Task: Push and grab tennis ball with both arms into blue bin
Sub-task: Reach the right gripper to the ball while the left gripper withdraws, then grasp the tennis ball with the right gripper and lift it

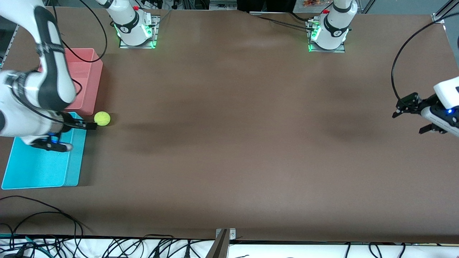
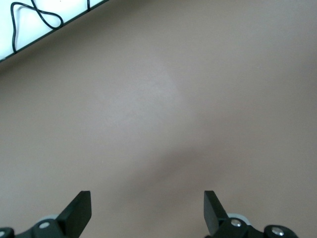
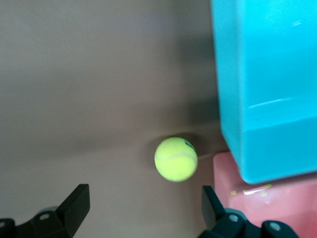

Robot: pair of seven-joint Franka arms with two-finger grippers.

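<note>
Next, I close my right gripper around the middle of the tennis ball (image 1: 102, 118) (image 3: 176, 159), beside the corner of the blue bin that is next to the pink bin.
The tennis ball (image 1: 102, 118) lies on the brown table, just outside the blue bin (image 1: 39, 166) at the corner next to the pink bin. My right gripper (image 1: 82, 136) is open and empty, low over the blue bin's edge, with one fingertip (image 1: 92, 126) close to the ball. In the right wrist view the ball (image 3: 176, 158) lies ahead of my open right gripper (image 3: 143, 198), apart from both fingers, beside the blue bin (image 3: 267, 89). My left gripper (image 1: 409, 122) waits open and empty over bare table at the left arm's end; its wrist view shows the left gripper (image 2: 147, 201) over bare table only.
A pink bin (image 1: 86, 71) stands farther from the front camera than the blue bin, touching it, and shows in the right wrist view (image 3: 282, 208). Black cables (image 1: 43, 222) lie along the table's front edge. The two arm bases (image 1: 134, 25) stand at the back edge.
</note>
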